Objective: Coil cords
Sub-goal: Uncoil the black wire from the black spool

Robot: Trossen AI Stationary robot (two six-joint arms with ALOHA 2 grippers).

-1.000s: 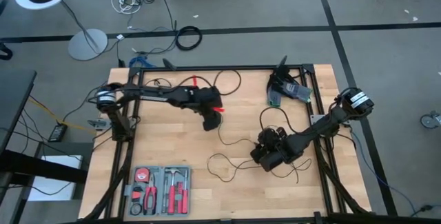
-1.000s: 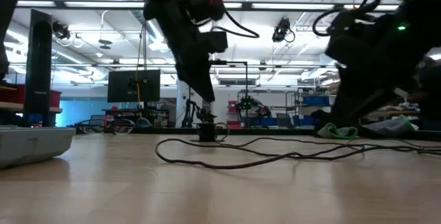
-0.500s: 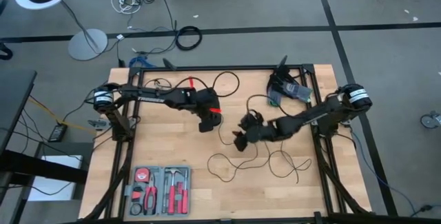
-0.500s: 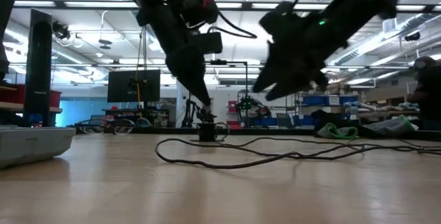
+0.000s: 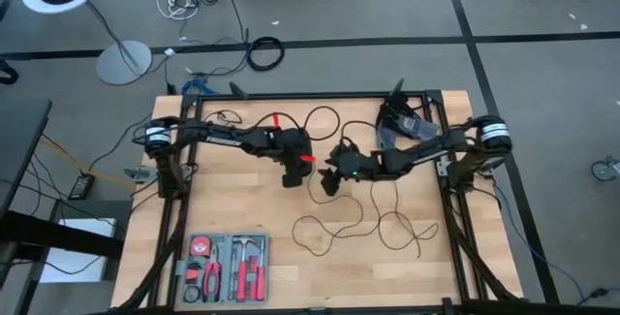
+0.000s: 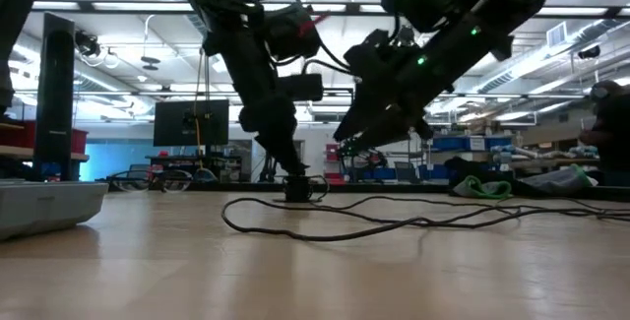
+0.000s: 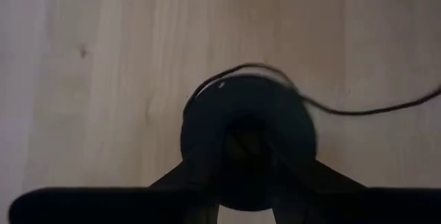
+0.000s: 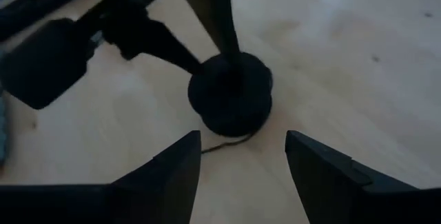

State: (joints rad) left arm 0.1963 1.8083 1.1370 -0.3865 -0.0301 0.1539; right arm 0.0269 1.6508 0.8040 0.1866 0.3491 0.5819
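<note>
The robot's right gripper should next close on the cord's short part (image 5: 311, 170) (image 8: 229, 144) next to the round black puck, where the cord comes out of it.
A thin black cord (image 5: 360, 226) lies in slack loops on the wooden table (image 5: 242, 208) and ends in a round black puck (image 8: 231, 103). The puck rests flat on the table (image 6: 295, 190). My left gripper (image 5: 294, 175) stands over the puck, slanting steeply down, its fingers closed onto it. My right gripper (image 8: 241, 162) hangs open just to the puck's right, above the table (image 6: 346, 135), pointing at the puck and touching nothing. In the left wrist view the cord (image 7: 358, 110) runs away from the puck (image 7: 248, 124). My left gripper comes at the puck from above, slanting down. Its two fingers (image 8: 224, 38) meet the puck's top (image 8: 238, 69). The puck sits flat on the table with the cord trailing slack from it. The fingers hide how they grip.
A tool case (image 5: 228, 267) lies at the table's near left (image 6: 49, 202). Dark and grey work gloves with green trim lie at the far right corner (image 6: 487, 187). The cord's loops cover the near middle of the table.
My right gripper has swung from the table's near right, over the cord loops, toward the left and far side up to the puck, turning as it went and staying open. My left gripper has sunk a little onto the puck.
</note>
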